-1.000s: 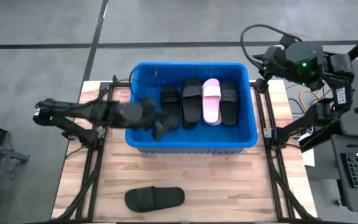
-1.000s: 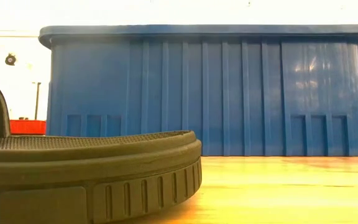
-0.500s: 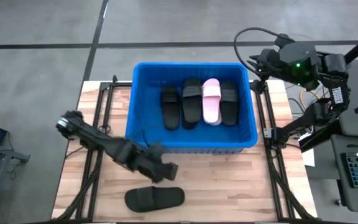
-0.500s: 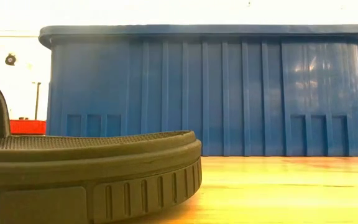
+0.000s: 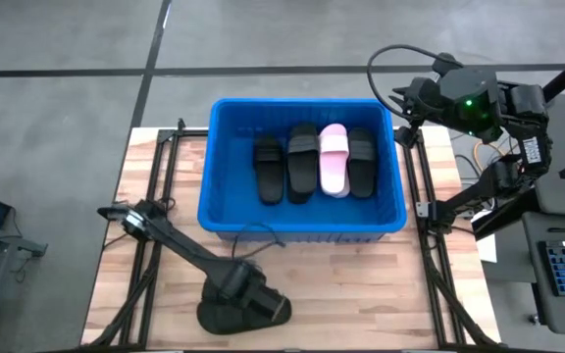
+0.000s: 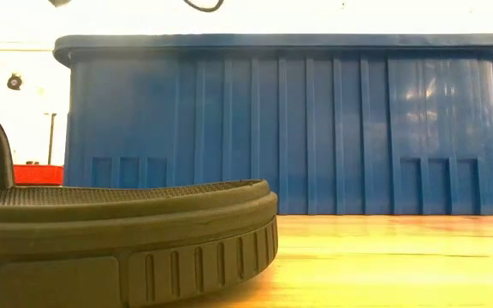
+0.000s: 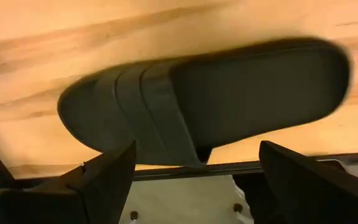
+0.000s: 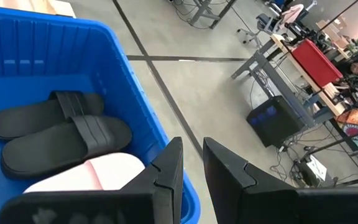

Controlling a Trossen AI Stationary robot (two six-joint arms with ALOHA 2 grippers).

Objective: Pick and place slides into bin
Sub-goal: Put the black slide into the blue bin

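My left gripper is to grab the loose black slide next by the strap's heel-side edge [image 5: 241, 319] [image 7: 190, 130], with one finger under the strap.
One black slide [image 5: 219, 319] lies sole-down on the wooden table near its near edge, strap up [image 7: 154, 106]. It fills the low view's left foreground [image 6: 118, 231]. My left gripper [image 5: 248, 294] hangs just above it, pointing down, open [image 7: 196, 158], fingers wide apart and clear of it. The blue bin [image 5: 302, 232] stands at the table's far middle, holding three black slides [image 5: 302, 162] and a pink one [image 5: 334, 160]. My right gripper [image 5: 410, 98] waits high beyond the bin's far right corner, with only a narrow gap between its fingers [image 8: 192, 162] and nothing in it.
The bin's tall ribbed wall [image 6: 289, 120] rises just behind the loose slide. Bare wood lies to the right of the slide along the near edge [image 5: 361, 304]. Black frame rails [image 5: 145, 265] run along both table sides. A cable [image 5: 253, 245] trails over the wood by my left arm.
My left gripper has swung from over the bin's near left corner toward the table's near edge and down. It has rolled and tipped from near level to pointing down, and now stands over the black slide. The slide has not moved.
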